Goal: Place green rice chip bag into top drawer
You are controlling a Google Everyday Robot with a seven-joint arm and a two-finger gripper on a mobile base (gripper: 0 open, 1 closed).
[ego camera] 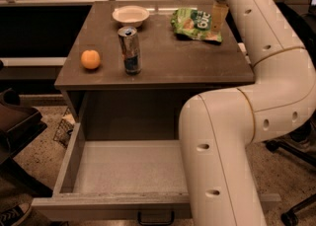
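Note:
The robot's gripper should next move over the green rice chip bag and close on the bag's middle (pixel 193 25), in from the edge where it hangs.
The green rice chip bag (pixel 195 23) lies flat at the back right of the cabinet top. My gripper (pixel 218 18) hangs at the bag's right edge, reaching down from the white arm (pixel 256 47) that curves across the right side of the view. Whether it touches the bag is unclear. The top drawer (pixel 67 161) is pulled out below the cabinet top, with a bare floor and a dark handle (pixel 155 218) on its front. The arm's lower segment covers the drawer's right part.
On the cabinet top (pixel 163 64) stand a silver can (pixel 130 50), an orange (pixel 91 59) at the left and a white bowl (pixel 131 15) at the back. A dark chair (pixel 17 126) sits at left, chair wheels (pixel 291 215) at right.

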